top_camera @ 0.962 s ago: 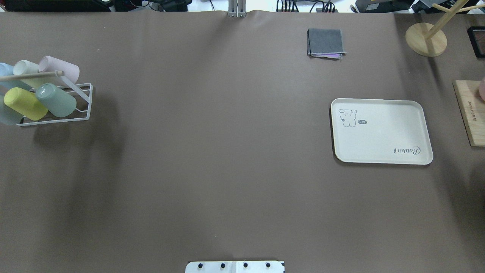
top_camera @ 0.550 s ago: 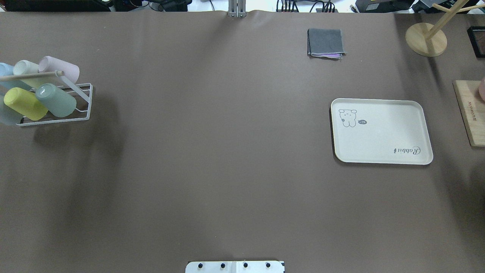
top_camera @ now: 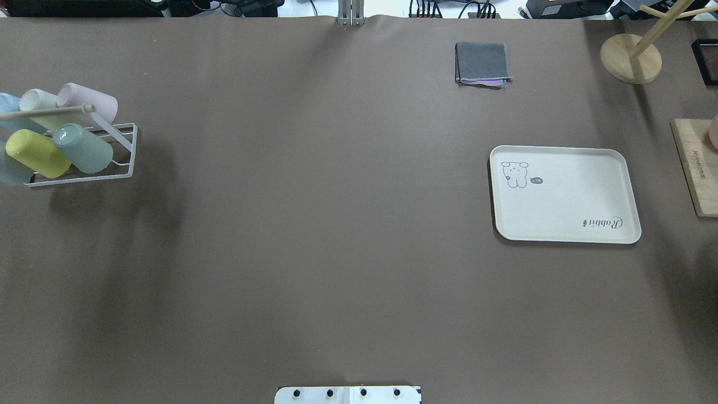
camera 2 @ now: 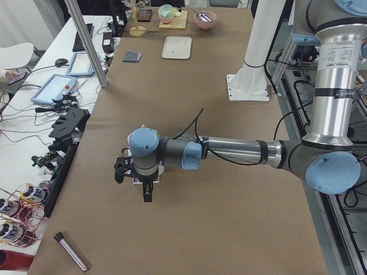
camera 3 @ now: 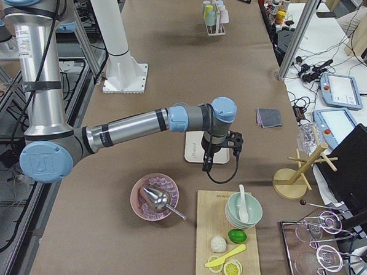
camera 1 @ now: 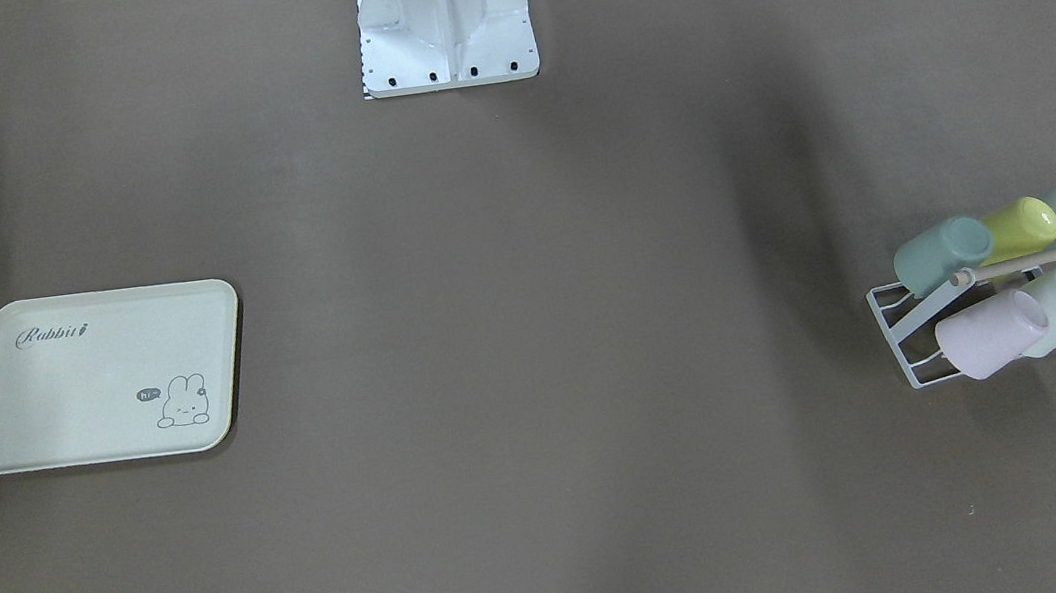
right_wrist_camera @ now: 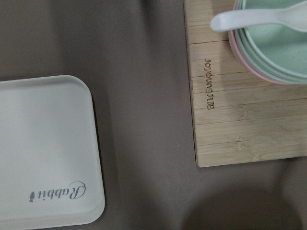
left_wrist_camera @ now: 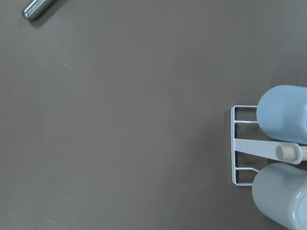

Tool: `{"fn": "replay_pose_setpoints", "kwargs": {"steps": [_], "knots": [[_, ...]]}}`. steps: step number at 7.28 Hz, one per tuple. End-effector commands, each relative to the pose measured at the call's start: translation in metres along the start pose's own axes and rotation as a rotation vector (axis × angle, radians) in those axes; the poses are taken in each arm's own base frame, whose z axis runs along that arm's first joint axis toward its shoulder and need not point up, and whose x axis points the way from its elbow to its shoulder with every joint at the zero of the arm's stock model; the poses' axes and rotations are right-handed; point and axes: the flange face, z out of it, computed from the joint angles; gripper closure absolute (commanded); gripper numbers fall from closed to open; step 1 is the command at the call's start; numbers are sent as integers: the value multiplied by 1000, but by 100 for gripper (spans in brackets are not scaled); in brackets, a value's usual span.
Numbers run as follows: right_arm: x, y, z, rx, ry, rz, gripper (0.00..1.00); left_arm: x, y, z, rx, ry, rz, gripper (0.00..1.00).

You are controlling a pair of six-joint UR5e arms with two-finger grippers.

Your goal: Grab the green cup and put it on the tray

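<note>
My right gripper is due at the cream tray next. It should grasp the tray by its short edge (right_wrist_camera: pixel 99 160) facing the cutting board, near the printed word Rabbit.
The green cup (top_camera: pixel 84 148) lies tilted on a white wire rack (top_camera: pixel 124 147) at the table's far left, beside a yellow-green cup (top_camera: pixel 36 152). It also shows in the front view (camera 1: pixel 941 254). The cream tray (top_camera: pixel 566 196) lies flat at the right and shows in the right wrist view (right_wrist_camera: pixel 43 143). My left gripper (camera 2: pixel 147 196) hangs above the rack's outer end, and it is wide open. My right gripper (camera 3: pixel 205 166) hangs over the tray's edge, and it is open. The left wrist view shows only two bluish cups.
Pink, whitish and blue cups (camera 1: pixel 991 335) share the rack. A grey cloth (top_camera: pixel 482 63) lies at the back. A wooden stand (top_camera: pixel 631 56) and a cutting board (right_wrist_camera: pixel 240 105) with bowls stand right of the tray. A metal cylinder (camera 2: pixel 71 252) lies beyond the rack.
</note>
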Motion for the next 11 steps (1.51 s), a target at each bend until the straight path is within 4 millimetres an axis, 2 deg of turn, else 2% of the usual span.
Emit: {"fn": "replay_pose_setpoints", "kwargs": {"steps": [1, 3, 4, 5, 6, 7, 9, 10, 11], "knots": [[5, 5, 5, 7, -6, -7, 2, 20, -3, -19, 37, -2, 26, 2], [-25, 4, 15, -6, -30, -34, 3, 73, 7, -65, 120, 26, -4, 2], [-44, 4, 30, -17, -29, -44, 3, 109, 14, -76, 136, 46, 11, 2], [-56, 4, 42, -14, -28, -41, 3, 149, 26, -76, 109, 54, 17, 2], [-56, 1, 57, -22, -24, -51, 4, 179, 35, -64, 29, 41, -20, 2], [-54, -3, 68, -19, -27, -68, 5, 218, 52, -62, 9, 6, 30, 2], [-58, -11, 94, -50, -15, -38, 8, 267, 84, -86, 38, 18, 132, 2], [-53, -13, 104, -60, -10, -32, 8, 313, 90, -84, 23, 41, 218, 2], [-49, -16, 114, -61, -10, -38, 9, 366, 108, -50, -47, 55, 334, 2]]}}
